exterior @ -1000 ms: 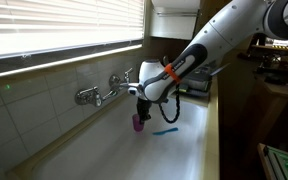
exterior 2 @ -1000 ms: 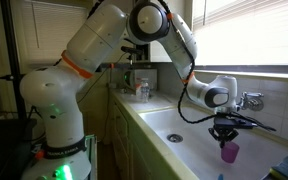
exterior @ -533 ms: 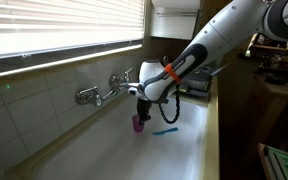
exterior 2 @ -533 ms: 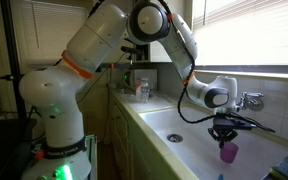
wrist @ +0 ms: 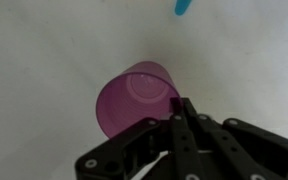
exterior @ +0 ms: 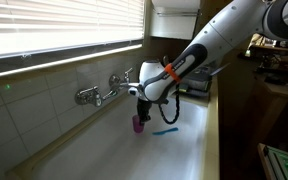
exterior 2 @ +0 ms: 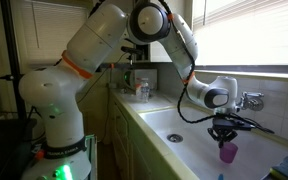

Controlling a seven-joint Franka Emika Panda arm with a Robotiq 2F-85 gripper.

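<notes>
My gripper will let go of the purple cup on the bottom of the sink, just beside the thin blue object [exterior: 144,128] [wrist: 134,43]. The cup now hangs upright low inside the sink.
A translucent purple cup [wrist: 132,100] fills the middle of the wrist view, seen from above against the white sink floor. My gripper [wrist: 179,108] is shut, its black fingers pinched together on the cup's rim at the near right side. In both exterior views the cup [exterior: 137,123] [exterior 2: 228,152] hangs upright just below the gripper [exterior: 141,108] [exterior 2: 224,135], low inside the sink. A thin blue object [exterior: 164,131] lies on the sink floor a little beyond the cup; its end shows at the top edge of the wrist view [wrist: 182,6].
The white sink basin [exterior: 179,155] [exterior 2: 172,125] is long and deep. A chrome faucet [exterior: 97,94] [exterior 2: 250,99] sticks out of the tiled wall close to the gripper. A bottle stands on the counter at the sink's end. Window blinds [exterior: 54,25] hang above.
</notes>
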